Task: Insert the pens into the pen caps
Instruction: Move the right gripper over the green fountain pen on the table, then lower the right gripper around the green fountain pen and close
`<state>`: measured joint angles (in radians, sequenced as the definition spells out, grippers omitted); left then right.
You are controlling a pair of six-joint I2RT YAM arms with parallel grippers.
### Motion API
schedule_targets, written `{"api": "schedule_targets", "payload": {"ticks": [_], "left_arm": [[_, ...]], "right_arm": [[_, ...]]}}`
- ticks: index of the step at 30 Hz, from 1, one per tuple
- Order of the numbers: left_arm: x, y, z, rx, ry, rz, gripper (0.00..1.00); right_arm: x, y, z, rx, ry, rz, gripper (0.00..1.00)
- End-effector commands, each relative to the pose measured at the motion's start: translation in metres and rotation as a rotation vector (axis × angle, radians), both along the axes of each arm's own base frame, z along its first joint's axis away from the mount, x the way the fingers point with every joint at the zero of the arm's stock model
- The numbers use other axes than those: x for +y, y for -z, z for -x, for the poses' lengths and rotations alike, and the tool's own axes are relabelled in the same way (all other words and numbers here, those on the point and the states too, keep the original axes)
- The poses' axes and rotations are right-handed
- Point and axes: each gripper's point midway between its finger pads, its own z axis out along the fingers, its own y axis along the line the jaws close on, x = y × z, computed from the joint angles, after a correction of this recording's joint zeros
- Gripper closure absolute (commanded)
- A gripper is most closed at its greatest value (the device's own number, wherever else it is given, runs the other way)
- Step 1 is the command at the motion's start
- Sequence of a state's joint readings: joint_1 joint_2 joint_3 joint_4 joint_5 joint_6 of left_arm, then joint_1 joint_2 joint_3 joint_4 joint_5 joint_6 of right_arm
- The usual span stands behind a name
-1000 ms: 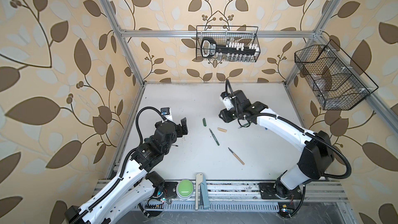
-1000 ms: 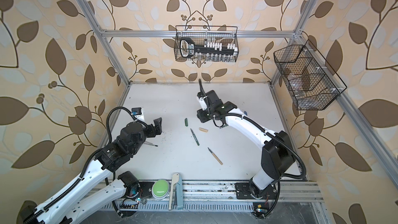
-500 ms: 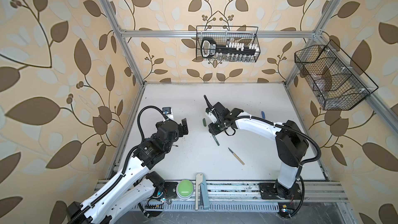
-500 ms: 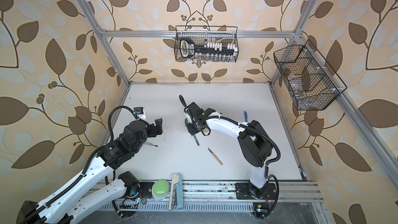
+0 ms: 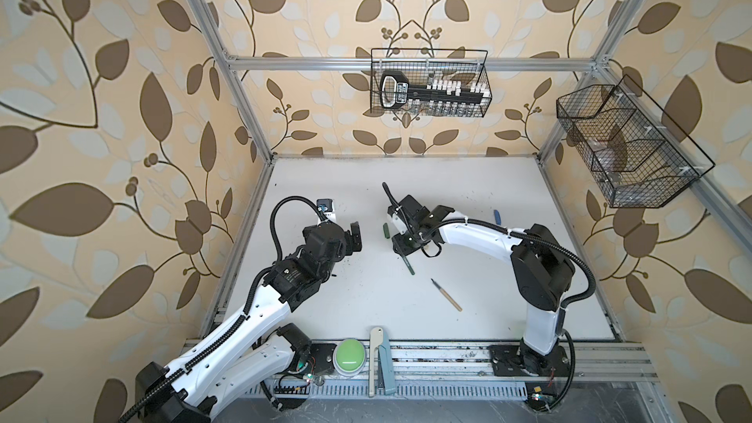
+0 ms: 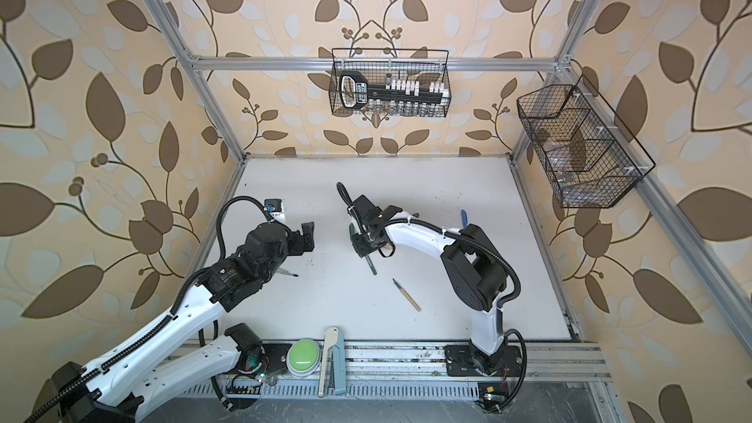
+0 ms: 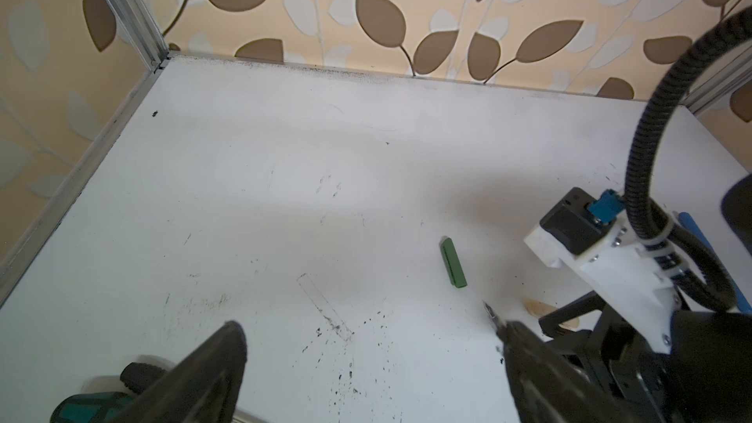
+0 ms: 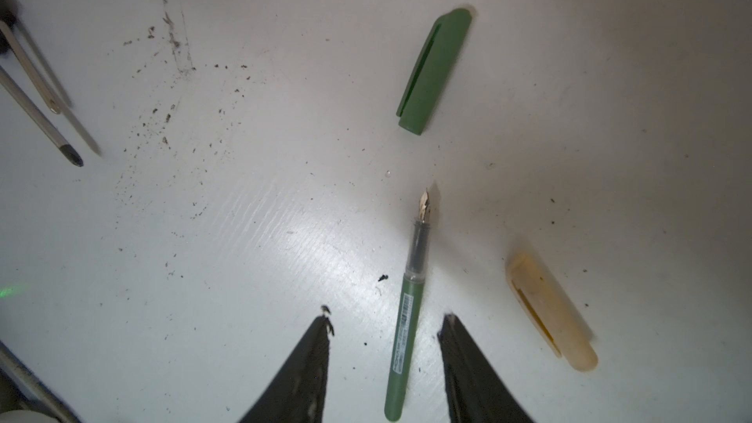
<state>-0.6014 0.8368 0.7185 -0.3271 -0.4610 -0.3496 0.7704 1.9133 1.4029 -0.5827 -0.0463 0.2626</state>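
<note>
Once my right gripper holds up the dark green pen, I should close my left gripper on its green body (image 5: 409, 265), behind the pen's nib section.
A dark green pen (image 8: 403, 339) lies flat on the white table, nib pointing away, between the fingertips of my right gripper (image 8: 384, 323). The jaws are open and stand clear of it on both sides. A green pen cap (image 8: 435, 71) lies beyond the nib and a tan pen cap (image 8: 549, 311) beside the pen. In both top views the right gripper (image 5: 403, 248) hovers over the green pen (image 5: 408, 264), next to the green cap (image 5: 385, 231). A tan pen (image 5: 447, 295) lies nearer the front, a blue pen (image 5: 497, 216) behind the right arm. My left gripper (image 7: 372, 327) is wide open and holds nothing.
A thin dark rod (image 6: 287, 273) lies by the left arm. Thin metal rods (image 8: 40, 115) show at the edge of the right wrist view. Wire baskets (image 5: 429, 83) hang on the back and right walls. A green button (image 5: 350, 352) sits on the front rail.
My right gripper has swung left and toward the front, from near the tan cap to over the green pen. The left arm has barely moved.
</note>
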Motion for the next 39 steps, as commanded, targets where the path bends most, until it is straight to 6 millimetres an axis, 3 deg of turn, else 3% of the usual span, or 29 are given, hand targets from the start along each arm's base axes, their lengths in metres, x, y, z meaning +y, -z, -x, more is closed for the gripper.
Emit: {"api": "schedule_targets", "payload": {"ticks": [1,10,20,39], "left_arm": [[0.002,-0.026,-0.004,-0.079,-0.009,0.022,0.01],[0.001,-0.020,-0.001,-0.067,-0.002,0.034,0.01],[-0.007,-0.008,0.003,-0.017,0.039,0.047,0.01],[0.001,-0.009,0.012,-0.060,0.042,0.050,0.01]], "right_arm": [[0.007,0.000,-0.003,0.002,-0.003,-0.007,0.53],[0.009,-0.004,-0.013,0.010,-0.042,0.039,0.53],[0.004,0.019,-0.013,0.055,-0.047,0.110,0.54],[0.000,0.053,-0.016,0.111,-0.027,0.196,0.58]]}}
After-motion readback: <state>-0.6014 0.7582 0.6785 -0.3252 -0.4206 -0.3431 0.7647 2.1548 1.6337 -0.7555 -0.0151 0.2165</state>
